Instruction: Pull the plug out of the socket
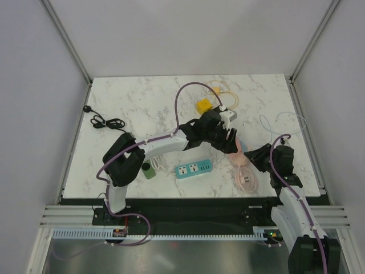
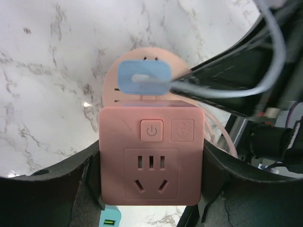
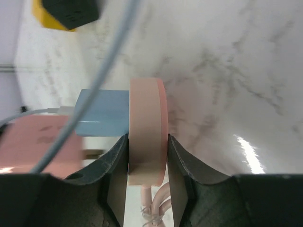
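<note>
I will have my left gripper let go of the pink cube socket on the marble table (image 1: 195,116) next to the yellow block.
My left gripper (image 2: 151,172) is shut on a pink cube socket (image 2: 151,156), its power button and outlet holes facing the camera. Just beyond it, a blue plug (image 2: 143,78) with a grey cable sits against a round pink disc (image 2: 111,80). My right gripper (image 3: 147,165) is shut on the edge of that pink disc (image 3: 147,127). The blue plug (image 3: 102,118) butts against the disc's left face, and the pink cube (image 3: 38,142) stands a little apart further left. In the top view both grippers meet right of centre, left (image 1: 231,142) and right (image 1: 251,157).
A teal power strip (image 1: 194,169) and a green object (image 1: 149,170) lie near the front. A coiled pink cable (image 1: 246,178) lies by the right gripper. A yellow block (image 1: 203,105), a small orange-yellow adapter (image 1: 228,116) and loose cables sit behind. A black cord (image 1: 105,121) lies far left.
</note>
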Controlling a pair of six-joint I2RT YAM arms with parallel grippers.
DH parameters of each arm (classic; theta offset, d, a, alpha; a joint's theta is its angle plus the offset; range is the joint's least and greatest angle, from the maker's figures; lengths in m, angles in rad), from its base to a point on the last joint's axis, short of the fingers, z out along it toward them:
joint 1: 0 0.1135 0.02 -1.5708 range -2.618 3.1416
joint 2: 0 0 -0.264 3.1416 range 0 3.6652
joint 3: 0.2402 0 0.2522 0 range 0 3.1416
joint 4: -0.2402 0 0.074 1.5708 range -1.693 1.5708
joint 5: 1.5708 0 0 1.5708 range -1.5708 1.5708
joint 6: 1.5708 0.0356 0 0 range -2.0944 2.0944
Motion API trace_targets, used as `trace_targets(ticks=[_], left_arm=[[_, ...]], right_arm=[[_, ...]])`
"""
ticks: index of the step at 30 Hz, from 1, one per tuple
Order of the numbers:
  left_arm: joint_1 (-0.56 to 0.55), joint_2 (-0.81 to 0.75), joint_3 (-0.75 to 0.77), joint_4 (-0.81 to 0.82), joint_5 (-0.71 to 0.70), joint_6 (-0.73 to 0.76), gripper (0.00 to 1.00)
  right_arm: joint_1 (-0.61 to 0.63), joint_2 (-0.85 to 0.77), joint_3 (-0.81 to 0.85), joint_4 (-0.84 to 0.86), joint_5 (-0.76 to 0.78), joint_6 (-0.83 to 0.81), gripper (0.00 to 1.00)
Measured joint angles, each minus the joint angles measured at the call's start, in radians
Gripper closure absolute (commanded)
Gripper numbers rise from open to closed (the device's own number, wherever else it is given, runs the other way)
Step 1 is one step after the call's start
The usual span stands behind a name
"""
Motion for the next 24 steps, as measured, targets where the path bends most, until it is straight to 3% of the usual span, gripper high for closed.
trace_targets(ticks=[8,13,19,24], left_arm=[[0.031,-0.079,0.11,-0.001,0.006,-0.022,0.98],[0.087,-0.107,0.096,-0.004,-0.01,-0.033,0.98],[0.179,-0.187,-0.014,-0.143,-0.127,0.018,0.94],[0.291,-0.161,0.035,-0.315,-0.182,0.057,0.91]], right_arm=[[-0.013,0.024,-0.008,-0.047,0.051,-0.05,1.0],[-0.014,0.021,-0.007,-0.05,0.048,-0.056,1.0],[-0.014,0.061,0.019,-0.048,0.017,-0.077,1.0],[-0.014,0.069,0.035,-0.063,-0.003,-0.101,1.0]])
